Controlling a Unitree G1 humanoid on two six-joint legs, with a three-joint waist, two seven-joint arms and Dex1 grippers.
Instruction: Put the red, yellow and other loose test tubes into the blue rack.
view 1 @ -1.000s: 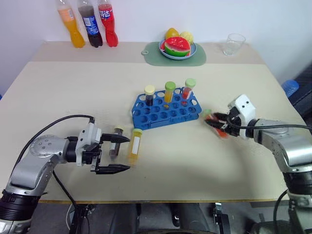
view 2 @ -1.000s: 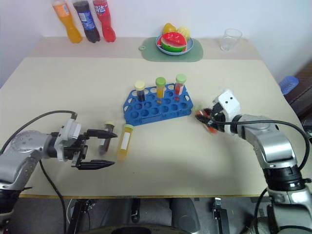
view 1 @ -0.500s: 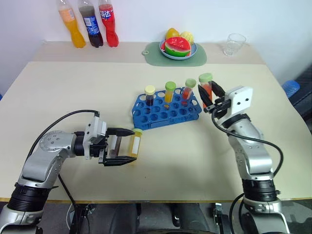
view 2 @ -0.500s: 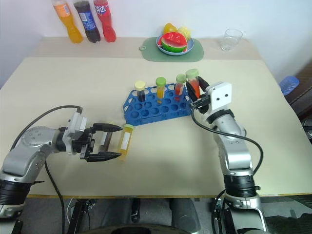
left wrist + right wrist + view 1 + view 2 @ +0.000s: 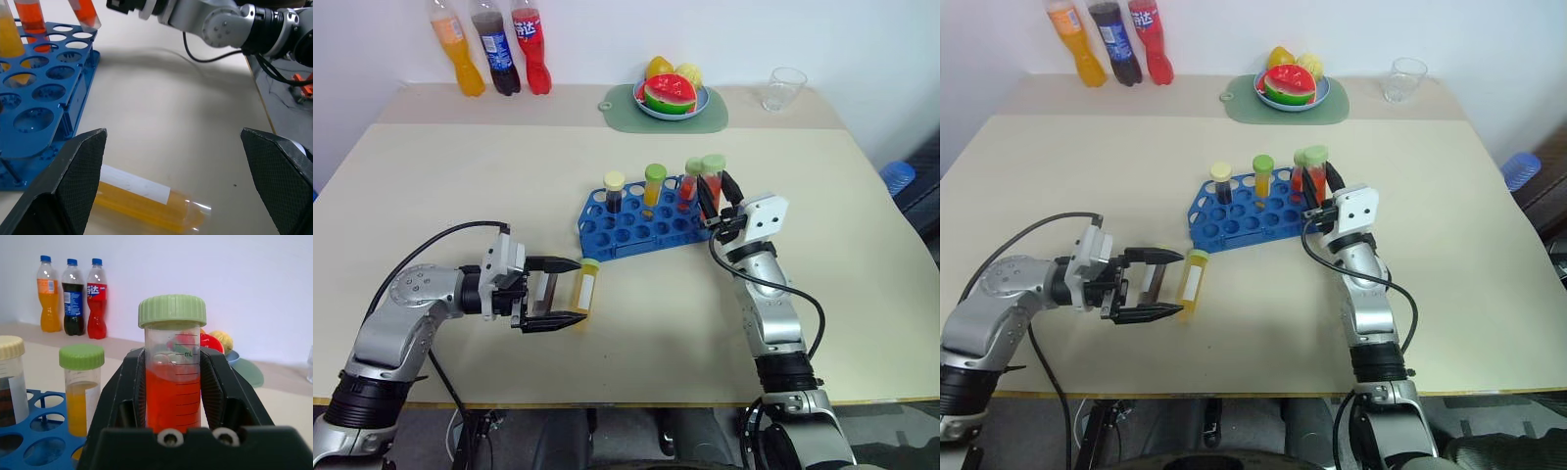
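Note:
The red test tube leans with its bottom over the blue rack's end hole, so the robot's right gripper needs to take its body lower down point(image 5: 173, 417) before it seats the tube.
My right gripper point(image 5: 715, 194) is shut on the red test tube point(image 5: 173, 382), holding it upright with its green cap on top at the right end of the blue rack point(image 5: 636, 233). Three capped tubes stand in the rack's back row: dark point(image 5: 614, 194), yellow point(image 5: 653, 186) and red point(image 5: 690, 181). My left gripper point(image 5: 580, 290) is open and level near the table's front left. The yellow labelled tube point(image 5: 585, 289) lies on the table at its fingertips. A dark tube point(image 5: 544, 290) lies deeper between the fingers, mostly hidden.
Three soda bottles point(image 5: 489, 49) stand at the back left. A green mat with a fruit plate point(image 5: 671, 98) and a clear glass point(image 5: 786, 88) sit along the back edge. The rack is in the middle of the beige table point(image 5: 440, 176).
My right gripper lifted the red tube off the table, turned it upright and carried it left to the rack's right end. My left gripper edged towards the yellow tube, then stayed still.

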